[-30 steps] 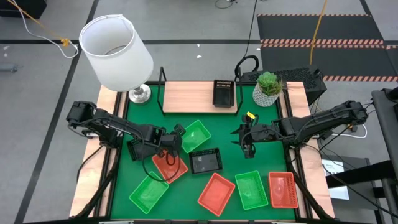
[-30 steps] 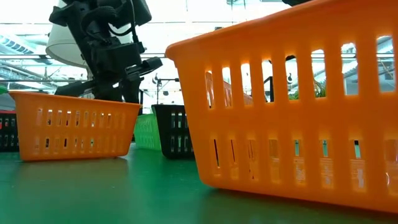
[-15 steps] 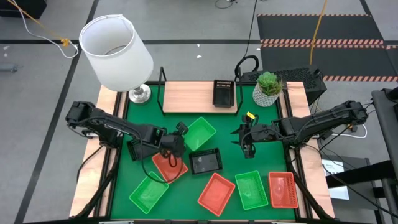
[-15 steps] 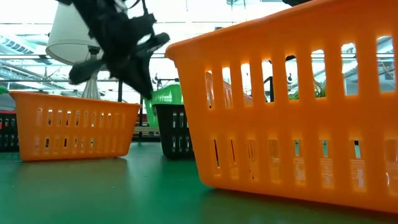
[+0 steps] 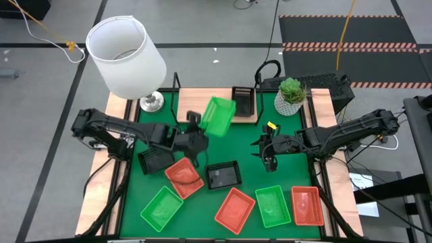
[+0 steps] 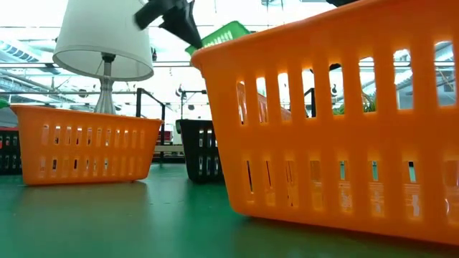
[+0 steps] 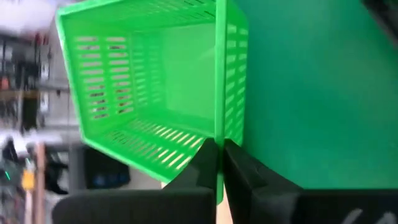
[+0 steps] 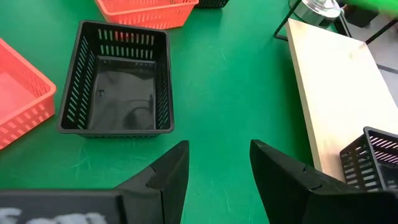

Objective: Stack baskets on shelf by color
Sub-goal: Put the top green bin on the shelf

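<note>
Next, I let go of the green basket with my left gripper on the light-wood shelf (image 5: 217,96), next to the black basket.
My left gripper (image 5: 197,132) is shut on a green basket (image 5: 218,115) and holds it in the air in front of the light-wood shelf (image 5: 202,104); the low view shows the basket (image 6: 224,34) high above the mat. One black basket (image 5: 243,101) stands on the shelf. Black (image 5: 223,175), orange-red (image 5: 183,177) and green (image 5: 162,207) baskets lie on the green mat, and more orange-red and green ones (image 5: 273,204) sit near the front edge. My right gripper (image 5: 265,154) hovers open over the mat at the right, holding nothing. My left gripper pinches one side wall of the green basket at its rim (image 7: 217,144), one finger inside the basket and one finger (image 7: 241,163) outside. The basket is lifted clear of the mat and tilted, reaching away from the fingers toward the shelf.
A white-shaded lamp (image 5: 125,57) stands at the far left beside the shelf, and a potted plant (image 5: 290,96) at its right end. Another black basket (image 5: 154,160) lies under my left arm. Bare mat (image 8: 230,81) lies between the black basket and the shelf.
My left gripper has risen from the mat with the green basket and gone toward the far edge and the shelf. The wrist has rolled, so the basket, which lay flat on the mat, now hangs tilted in the air.
</note>
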`<state>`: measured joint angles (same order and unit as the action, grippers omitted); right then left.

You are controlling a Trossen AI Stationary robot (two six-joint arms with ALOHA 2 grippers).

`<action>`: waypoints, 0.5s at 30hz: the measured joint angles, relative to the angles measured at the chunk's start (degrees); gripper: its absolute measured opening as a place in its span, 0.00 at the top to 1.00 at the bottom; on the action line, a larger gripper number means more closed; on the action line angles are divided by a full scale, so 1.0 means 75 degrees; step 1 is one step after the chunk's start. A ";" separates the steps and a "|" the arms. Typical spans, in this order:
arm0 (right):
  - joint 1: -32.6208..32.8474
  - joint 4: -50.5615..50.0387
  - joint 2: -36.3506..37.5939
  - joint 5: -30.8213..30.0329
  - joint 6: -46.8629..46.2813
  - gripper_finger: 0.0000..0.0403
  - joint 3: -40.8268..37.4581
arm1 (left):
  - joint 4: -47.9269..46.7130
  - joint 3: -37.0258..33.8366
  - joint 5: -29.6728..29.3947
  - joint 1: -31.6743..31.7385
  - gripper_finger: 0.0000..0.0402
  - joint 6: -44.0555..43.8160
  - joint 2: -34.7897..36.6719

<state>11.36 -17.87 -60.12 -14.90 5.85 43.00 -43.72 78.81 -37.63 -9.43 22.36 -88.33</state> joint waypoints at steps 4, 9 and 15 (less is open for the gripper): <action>0.0000 0.0002 0.0000 0.0000 -0.0006 0.59 0.0000 | -0.0022 0.0364 0.0007 0.0405 0.98 -0.0415 0.0000; 0.0000 0.0076 0.0024 0.0023 -0.0079 0.59 -0.0003 | 0.0209 0.0639 0.0009 0.0965 0.97 -0.0306 -0.0171; -0.0001 0.0140 0.0079 0.0019 -0.0082 0.59 -0.0003 | -0.0037 0.0659 0.0009 0.1652 0.97 -0.0494 -0.0850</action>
<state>11.35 -16.82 -59.52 -14.75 5.23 42.98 -44.00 83.74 -37.57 2.96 18.66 -94.71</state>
